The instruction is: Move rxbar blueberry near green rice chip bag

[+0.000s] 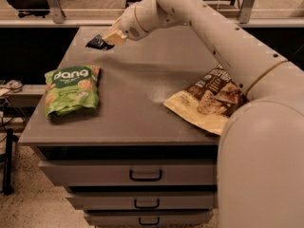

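The robot's gripper should release the rxbar blueberry on the grey cabinet top, beside the green rice chip bag's far corner [116, 65].
The green rice chip bag [71, 90] lies flat on the left part of the grey cabinet top [142, 94], white "dang" lettering up. My gripper [108, 39] is above the far left of the top, behind and to the right of the green bag. It is shut on the rxbar blueberry [97, 42], a small dark navy wrapper that sticks out to the left of the fingers and hangs above the surface. My white arm reaches in from the right across the top.
A brown-and-cream chip bag [209, 101] lies on the right side of the top, partly under my arm. The cabinet has several drawers with dark handles [145, 175] in front. Office chairs and a rail stand behind.
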Tool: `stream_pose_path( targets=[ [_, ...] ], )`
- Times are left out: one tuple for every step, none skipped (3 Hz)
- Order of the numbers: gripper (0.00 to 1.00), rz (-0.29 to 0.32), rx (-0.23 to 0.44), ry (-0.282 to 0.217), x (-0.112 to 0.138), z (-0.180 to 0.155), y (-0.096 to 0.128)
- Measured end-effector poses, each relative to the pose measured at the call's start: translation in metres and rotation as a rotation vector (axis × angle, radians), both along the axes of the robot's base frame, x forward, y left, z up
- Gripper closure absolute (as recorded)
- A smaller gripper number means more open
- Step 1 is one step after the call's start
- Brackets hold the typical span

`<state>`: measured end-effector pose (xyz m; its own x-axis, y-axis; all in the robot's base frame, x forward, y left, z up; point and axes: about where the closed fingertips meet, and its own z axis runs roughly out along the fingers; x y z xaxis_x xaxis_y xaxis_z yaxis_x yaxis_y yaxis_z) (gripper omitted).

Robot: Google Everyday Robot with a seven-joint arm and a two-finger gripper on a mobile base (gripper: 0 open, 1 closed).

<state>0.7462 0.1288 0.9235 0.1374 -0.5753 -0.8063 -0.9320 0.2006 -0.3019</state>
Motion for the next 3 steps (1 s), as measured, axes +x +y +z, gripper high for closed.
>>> stream_pose_path(
  targets=[
    [1.0, 0.074, -0.01, -0.033, -0.017, -0.003, 0.004],
    [1.0, 0.131, -0.026, -0.057, -0.03, -0.009, 0.005],
    [1.0, 0.174, -0.061, -0.075, -0.042, -0.021, 0.005]
  ],
)
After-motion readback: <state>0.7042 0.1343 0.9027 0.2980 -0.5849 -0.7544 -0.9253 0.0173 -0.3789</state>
